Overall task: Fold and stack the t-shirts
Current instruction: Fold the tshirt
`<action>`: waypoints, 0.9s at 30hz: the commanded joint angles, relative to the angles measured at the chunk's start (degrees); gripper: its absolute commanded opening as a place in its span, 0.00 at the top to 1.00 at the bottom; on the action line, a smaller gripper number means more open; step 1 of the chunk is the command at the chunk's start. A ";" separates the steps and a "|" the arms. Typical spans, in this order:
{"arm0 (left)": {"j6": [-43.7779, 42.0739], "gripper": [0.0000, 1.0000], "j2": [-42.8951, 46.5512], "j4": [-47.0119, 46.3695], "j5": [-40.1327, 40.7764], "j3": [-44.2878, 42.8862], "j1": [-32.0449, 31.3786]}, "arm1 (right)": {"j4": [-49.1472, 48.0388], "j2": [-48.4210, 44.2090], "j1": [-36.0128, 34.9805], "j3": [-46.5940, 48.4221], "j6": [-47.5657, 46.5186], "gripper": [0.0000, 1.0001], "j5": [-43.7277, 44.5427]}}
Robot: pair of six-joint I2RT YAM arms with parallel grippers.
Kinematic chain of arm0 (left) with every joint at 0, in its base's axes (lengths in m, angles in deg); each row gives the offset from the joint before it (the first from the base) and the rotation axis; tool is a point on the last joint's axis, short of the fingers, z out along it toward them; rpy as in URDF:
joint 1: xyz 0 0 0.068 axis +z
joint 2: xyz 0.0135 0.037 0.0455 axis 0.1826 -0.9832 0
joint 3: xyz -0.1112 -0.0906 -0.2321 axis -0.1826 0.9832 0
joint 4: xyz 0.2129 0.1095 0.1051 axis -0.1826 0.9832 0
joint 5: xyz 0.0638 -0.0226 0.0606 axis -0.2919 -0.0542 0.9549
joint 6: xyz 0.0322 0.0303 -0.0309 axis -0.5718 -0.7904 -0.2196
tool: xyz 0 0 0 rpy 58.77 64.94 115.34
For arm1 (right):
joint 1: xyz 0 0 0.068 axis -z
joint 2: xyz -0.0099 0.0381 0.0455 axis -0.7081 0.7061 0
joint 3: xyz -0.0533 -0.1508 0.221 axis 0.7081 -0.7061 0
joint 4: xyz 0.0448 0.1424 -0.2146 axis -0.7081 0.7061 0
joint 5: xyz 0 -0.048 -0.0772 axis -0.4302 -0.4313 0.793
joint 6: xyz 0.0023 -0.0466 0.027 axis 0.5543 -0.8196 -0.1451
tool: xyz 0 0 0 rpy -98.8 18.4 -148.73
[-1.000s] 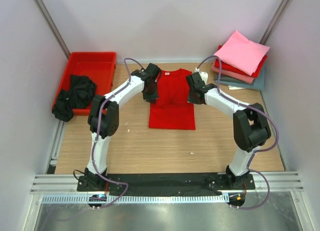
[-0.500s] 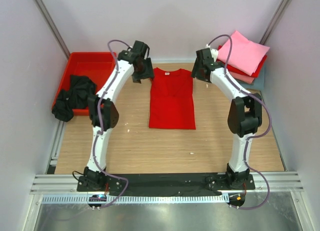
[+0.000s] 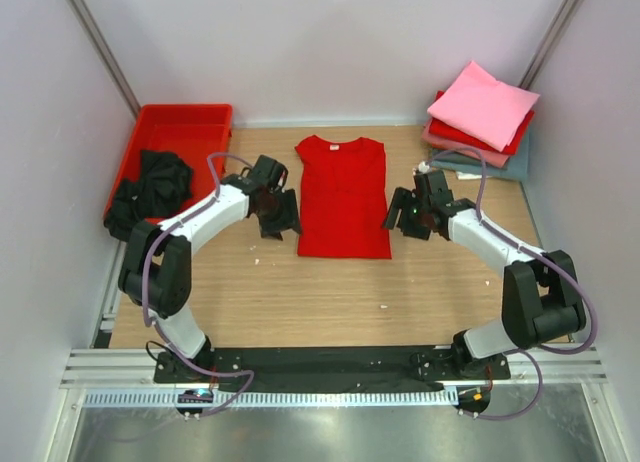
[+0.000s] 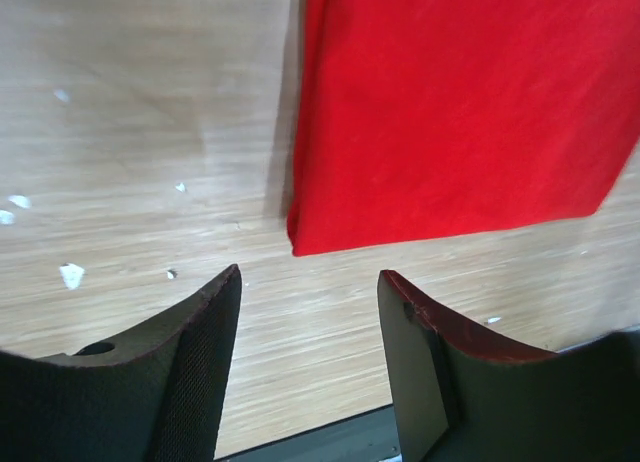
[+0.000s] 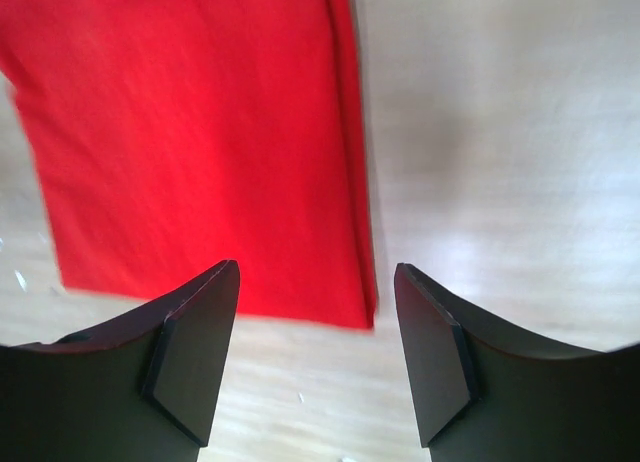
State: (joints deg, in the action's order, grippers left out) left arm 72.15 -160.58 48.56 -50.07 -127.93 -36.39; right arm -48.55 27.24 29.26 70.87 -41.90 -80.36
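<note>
The bright red t-shirt has a bottom corner (image 3: 389, 257) (image 5: 366, 323) that is farther from the red tray. My right gripper needs to grab the shirt there next.
A bright red t-shirt (image 3: 343, 194) lies flat on the table, sleeves folded in, a long rectangle with its white neck label at the far end. My left gripper (image 3: 279, 222) hangs open just off its left edge near the bottom corner (image 4: 300, 244). My right gripper (image 3: 403, 220) is open too, just off the shirt's right edge (image 5: 362, 282). Neither holds anything. A black t-shirt (image 3: 150, 190) is bunched in the red tray (image 3: 185, 122). Folded t-shirts, pink on top (image 3: 484, 104), are stacked at the back right.
The stack (image 3: 478, 147) holds red, salmon and grey-blue layers under the pink one. Small white specks (image 4: 70, 274) dot the wood left of the red shirt. Walls close in the table on three sides.
Both grippers were shut on the shirt's sides, then opened and let go. They have since pulled back toward the near corners of the shirt.
</note>
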 commanded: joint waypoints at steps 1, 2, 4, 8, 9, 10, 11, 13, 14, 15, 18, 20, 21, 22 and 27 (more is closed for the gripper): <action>2.94 0.42 4.81 -13.66 -6.01 8.51 -0.93 | -6.11 -4.09 -0.01 -6.31 1.75 0.31 -7.90; 3.29 0.41 5.26 -15.24 -5.75 9.91 -1.29 | -6.20 -4.79 -0.01 -7.29 2.01 0.31 -7.90; 4.17 0.40 5.70 -16.31 -4.43 13.08 -2.25 | -7.68 -4.97 -0.01 -10.09 2.54 0.31 -9.64; 5.57 0.40 5.18 -20.17 -4.07 17.22 -2.61 | -10.50 -4.10 -0.01 -14.32 3.95 0.33 -11.24; 6.01 0.40 5.09 -20.61 -4.07 18.44 -2.61 | -10.94 -3.92 -0.01 -15.37 4.12 0.34 -11.33; 6.19 0.41 5.00 -21.05 -4.07 18.98 -2.61 | -11.47 -3.66 -0.01 -15.73 4.12 0.35 -11.94; 6.37 0.41 5.00 -21.93 -3.99 19.42 -2.61 | -11.56 -3.39 -0.01 -16.08 4.30 0.36 -12.20; 6.63 0.41 5.00 -22.55 -3.64 20.30 -2.61 | -11.65 -3.39 -0.01 -16.79 4.56 0.37 -12.21; 6.72 0.41 5.09 -22.81 -3.55 20.56 -2.52 | -11.56 -3.48 -0.01 -17.14 4.48 0.37 -11.94; 6.72 0.41 5.18 -22.99 -3.37 20.74 -2.61 | -11.65 -3.56 -0.01 -17.75 4.56 0.37 -11.68; 6.72 0.42 4.74 -23.69 -3.02 21.27 -2.61 | -12.62 -2.96 -0.01 -18.72 4.56 0.37 -11.50; 7.16 0.42 4.30 -24.48 -3.28 21.44 -2.61 | -13.49 -2.25 -0.01 -18.90 4.48 0.38 -11.33; 7.25 0.43 3.69 -24.66 -3.54 21.53 -2.61 | -13.84 -1.55 -0.01 -19.25 4.39 0.39 -11.07; 7.33 0.44 3.34 -25.36 -3.72 21.70 -2.61 | -14.20 -1.20 -0.01 -19.34 4.30 0.39 -10.80; 7.60 0.49 2.02 -26.94 -3.37 23.20 -2.70 | -14.90 0.83 -0.01 -19.43 3.95 0.45 -9.75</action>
State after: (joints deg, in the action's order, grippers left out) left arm 78.93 -157.91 24.91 -53.02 -105.81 -38.97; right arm -61.91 26.17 29.29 52.08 -37.77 -91.61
